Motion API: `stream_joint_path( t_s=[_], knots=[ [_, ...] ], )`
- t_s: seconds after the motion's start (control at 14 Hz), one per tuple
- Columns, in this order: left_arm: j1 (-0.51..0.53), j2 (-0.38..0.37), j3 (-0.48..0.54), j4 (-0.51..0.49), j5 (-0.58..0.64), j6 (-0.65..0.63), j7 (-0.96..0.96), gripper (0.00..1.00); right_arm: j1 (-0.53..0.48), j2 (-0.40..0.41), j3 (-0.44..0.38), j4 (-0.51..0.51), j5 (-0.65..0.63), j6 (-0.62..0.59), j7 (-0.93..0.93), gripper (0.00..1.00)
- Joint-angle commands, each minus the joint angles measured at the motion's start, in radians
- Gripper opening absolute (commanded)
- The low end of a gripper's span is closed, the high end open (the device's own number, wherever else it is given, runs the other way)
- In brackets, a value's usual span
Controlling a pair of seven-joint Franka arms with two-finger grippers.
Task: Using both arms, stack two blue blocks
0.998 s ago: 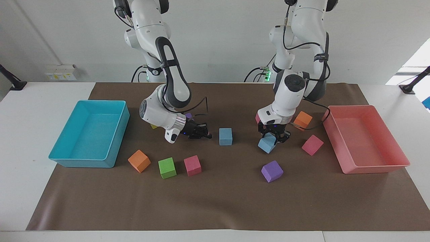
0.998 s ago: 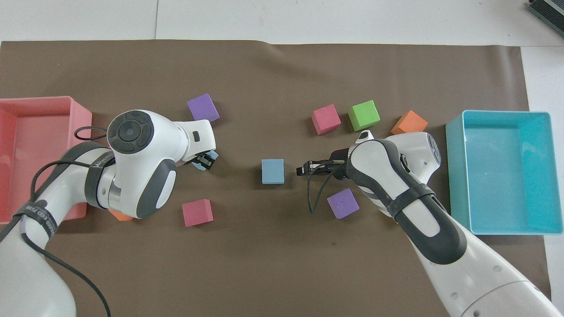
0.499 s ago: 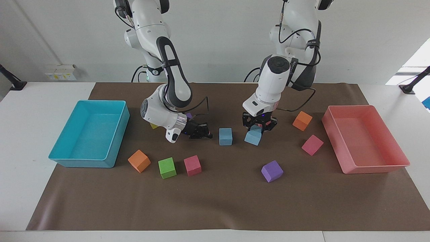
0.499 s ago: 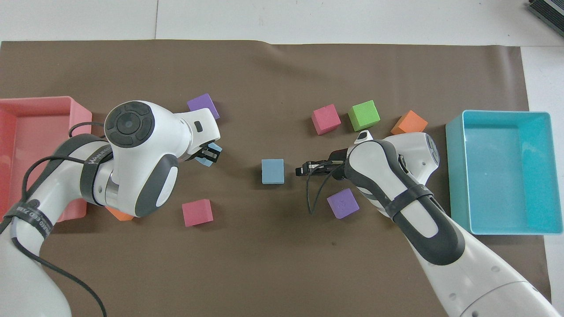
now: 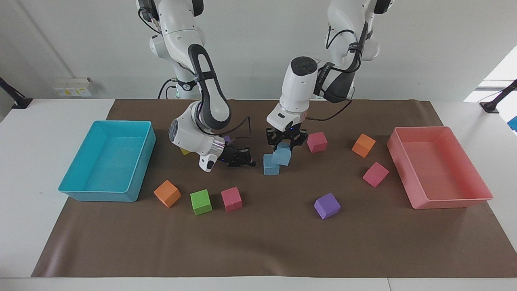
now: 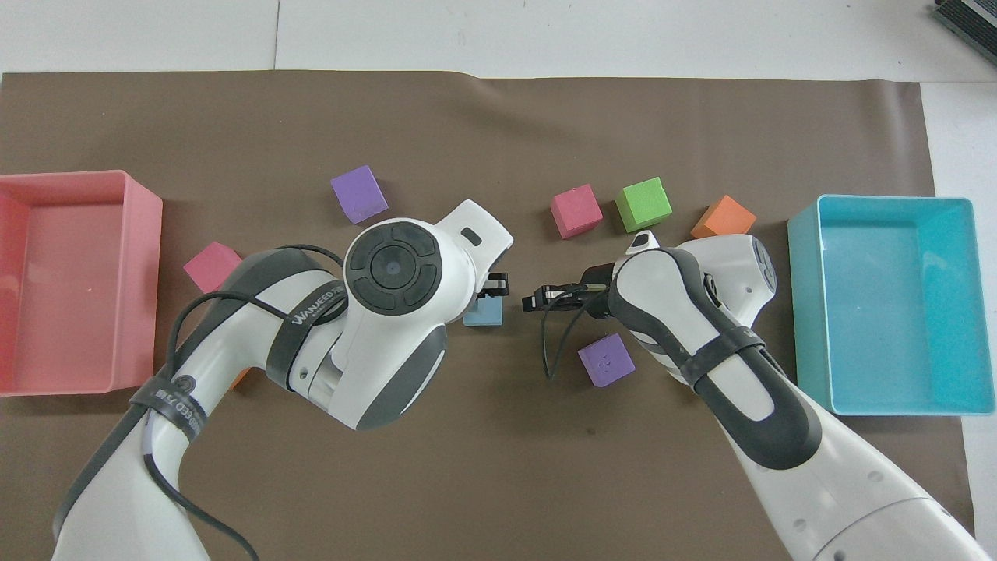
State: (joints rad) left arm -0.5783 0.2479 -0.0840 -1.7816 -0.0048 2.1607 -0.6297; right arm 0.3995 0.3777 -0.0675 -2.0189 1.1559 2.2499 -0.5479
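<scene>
The robot's left gripper will release its blue block on top of the blue block (image 6: pixel 484 309) that rests on the brown mat.
One blue block (image 5: pixel 270 167) rests on the brown mat at the middle of the table; in the overhead view a good half of this block (image 6: pixel 487 315) shows beside the left wrist. The second blue block (image 5: pixel 281 157) hangs tilted just over the resting block's edge toward the left arm's end. My left gripper (image 5: pixel 283 148) points down and is shut on it. My right gripper (image 5: pixel 247 162) lies low over the mat, shut on nothing, a short way from the resting block toward the right arm's end; from above, the right gripper (image 6: pixel 537 299) points at that block.
A cyan tray (image 5: pixel 103 197) sits at the right arm's end, a pink tray (image 5: pixel 448 202) at the left arm's end. Loose cubes lie around: orange (image 5: pixel 167 193), green (image 5: pixel 200 201), pink (image 5: pixel 231 199), purple (image 5: pixel 327 205), pink (image 5: pixel 375 174), orange (image 5: pixel 363 145), pink (image 5: pixel 317 142).
My left gripper has lifted its blue block and carried it from near the pink tray to just over the resting blue block. The right arm has not moved.
</scene>
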Motion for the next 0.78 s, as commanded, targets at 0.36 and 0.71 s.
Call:
stream_joint_path(
  t_s=[0.36,0.71],
  knots=[
    [-0.035,0.07,0.018,0.073,0.017,-0.048,-0.096,0.01,0.001,0.001,0.002,-0.009,0.038,0.022,-0.032,0.0],
    [-0.047,0.07,0.015,0.059,0.014,-0.039,-0.094,0.19,0.001,0.001,0.002,-0.009,0.038,0.023,-0.032,0.0]
  ],
)
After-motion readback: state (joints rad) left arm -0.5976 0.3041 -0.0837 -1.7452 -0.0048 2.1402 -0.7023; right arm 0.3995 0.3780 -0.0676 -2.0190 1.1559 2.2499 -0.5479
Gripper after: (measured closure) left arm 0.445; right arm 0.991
